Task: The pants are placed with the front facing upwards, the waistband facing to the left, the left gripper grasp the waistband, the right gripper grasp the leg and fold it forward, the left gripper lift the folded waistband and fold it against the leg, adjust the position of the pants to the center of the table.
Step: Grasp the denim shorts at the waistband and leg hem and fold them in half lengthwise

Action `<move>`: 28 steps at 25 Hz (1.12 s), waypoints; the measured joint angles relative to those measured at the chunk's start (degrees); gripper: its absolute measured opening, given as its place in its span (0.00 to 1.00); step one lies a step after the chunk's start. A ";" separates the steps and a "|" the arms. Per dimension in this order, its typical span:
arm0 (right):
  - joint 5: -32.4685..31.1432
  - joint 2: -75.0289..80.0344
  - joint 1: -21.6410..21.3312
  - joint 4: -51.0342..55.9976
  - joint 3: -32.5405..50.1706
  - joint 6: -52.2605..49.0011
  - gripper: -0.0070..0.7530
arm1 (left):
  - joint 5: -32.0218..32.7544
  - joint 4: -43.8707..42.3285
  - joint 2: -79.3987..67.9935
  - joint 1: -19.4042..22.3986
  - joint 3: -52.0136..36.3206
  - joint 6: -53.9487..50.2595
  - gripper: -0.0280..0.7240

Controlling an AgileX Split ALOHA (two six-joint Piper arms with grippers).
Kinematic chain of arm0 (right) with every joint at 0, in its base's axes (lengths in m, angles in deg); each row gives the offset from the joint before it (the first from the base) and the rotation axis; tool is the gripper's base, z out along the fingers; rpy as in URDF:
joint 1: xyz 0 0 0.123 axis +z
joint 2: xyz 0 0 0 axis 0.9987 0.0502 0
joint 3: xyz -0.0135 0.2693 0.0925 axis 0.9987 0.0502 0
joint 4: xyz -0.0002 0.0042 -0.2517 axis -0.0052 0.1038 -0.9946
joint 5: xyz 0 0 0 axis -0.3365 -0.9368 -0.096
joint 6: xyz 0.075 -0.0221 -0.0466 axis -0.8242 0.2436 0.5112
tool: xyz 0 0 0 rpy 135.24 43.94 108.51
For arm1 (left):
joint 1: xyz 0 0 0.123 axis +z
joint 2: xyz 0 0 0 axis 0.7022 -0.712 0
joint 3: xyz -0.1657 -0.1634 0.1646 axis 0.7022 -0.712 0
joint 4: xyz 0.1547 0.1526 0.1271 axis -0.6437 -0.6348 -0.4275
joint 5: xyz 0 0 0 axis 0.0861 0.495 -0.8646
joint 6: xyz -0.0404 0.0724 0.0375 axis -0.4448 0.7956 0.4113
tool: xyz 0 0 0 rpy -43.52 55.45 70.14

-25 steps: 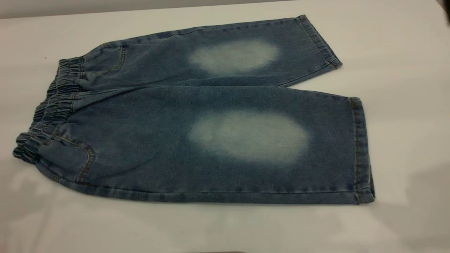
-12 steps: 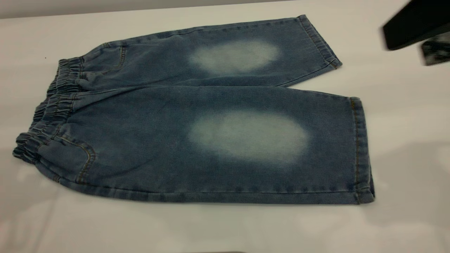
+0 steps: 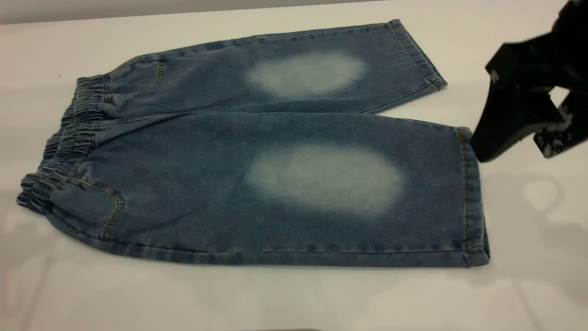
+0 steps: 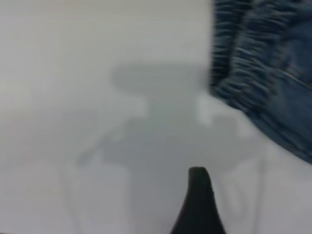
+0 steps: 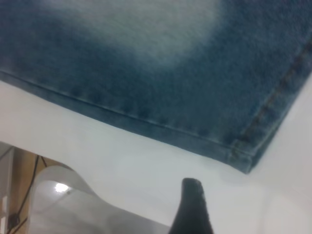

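Note:
My left gripper should next grab the pants by the near end of their waistband [image 3: 37, 191] [image 4: 240, 89], just beside their near pocket.
The blue denim pants [image 3: 275, 133] lie flat, front up, on the white table [image 3: 294, 299], with a faded oval on each knee. The gathered waistband [image 3: 69, 138] is at the left and both leg hems are at the right. My right gripper [image 3: 514, 154] hangs open just right of the near leg's hem [image 3: 468, 193], above the table and holding nothing. In the right wrist view the hem corner [image 5: 243, 158] lies a little ahead of one black fingertip [image 5: 191, 195]. My left gripper [image 4: 197, 209] is outside the exterior view; its wrist view shows the waistband [image 4: 239, 63] some way ahead of it.
Bare tabletop surrounds the pants on all sides. The table's far edge [image 3: 183, 13] runs along the back. In the right wrist view the table's edge [image 5: 97, 187] drops off close beside the gripper.
My right gripper came in from the upper right and dropped down and left to beside the near leg's hem. The pants have not moved.

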 joint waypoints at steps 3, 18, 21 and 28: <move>0.40 0.29 0.00 0.79 0.00 1.16 0.64 | -0.77 3.71 -4.44 3.45 0.04 2.01 0.72; 4.54 0.35 0.00 7.38 0.00 8.75 0.64 | -15.91 23.72 -26.78 3.91 1.20 15.20 0.74; 4.66 0.35 0.00 7.38 0.00 8.75 0.64 | -14.11 26.71 -30.95 3.91 4.19 15.06 0.76; 4.69 0.35 0.00 7.38 0.00 8.75 0.64 | -8.56 31.94 -38.89 3.91 11.36 15.02 0.77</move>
